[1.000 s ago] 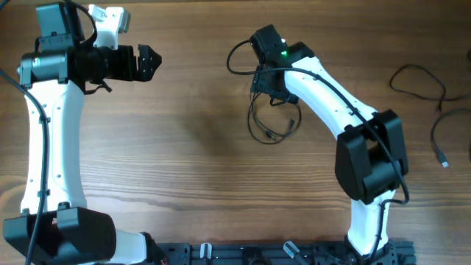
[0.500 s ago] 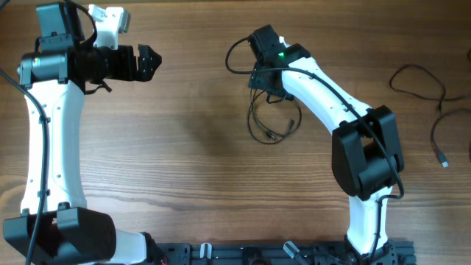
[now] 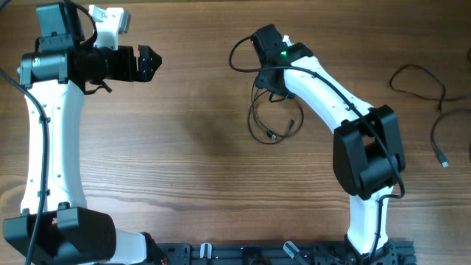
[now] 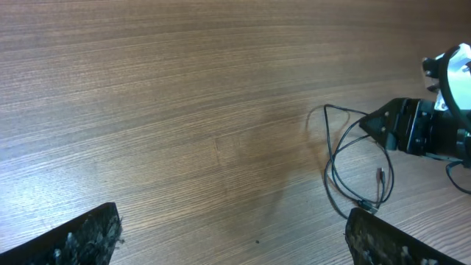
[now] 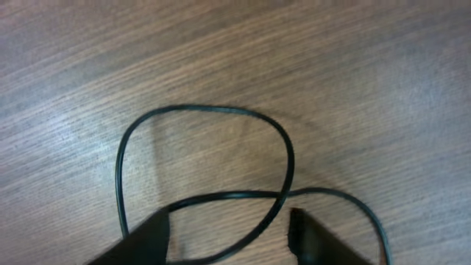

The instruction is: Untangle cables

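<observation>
The loops of the black cable cross flat on the wood, so my right gripper should pinch the crossing (image 5: 282, 195) and lift it so that my left gripper can take a part of the cable.
A thin black cable lies in loops at the table's middle, with an upper loop (image 3: 237, 53) and a lower coil with plug ends (image 3: 274, 125). My right gripper (image 3: 263, 60) hovers over the upper loop. In the right wrist view its fingers (image 5: 228, 221) are apart, and the cable's crossing point (image 5: 283, 193) lies between them on the wood. My left gripper (image 3: 147, 62) is open and empty at the far left, well away from the cable. The left wrist view shows its wide-open fingers (image 4: 232, 228) and the coil (image 4: 357, 165) at the right.
Two more thin black cables lie at the right edge, one wavy (image 3: 419, 79) and one curved with a plug end (image 3: 439, 140). Both arm bases stand at the front edge. The table is bare wood (image 3: 184, 147).
My right gripper has shifted slightly over the upper loop, and the loop has moved a little to the right. The left arm has not moved.
</observation>
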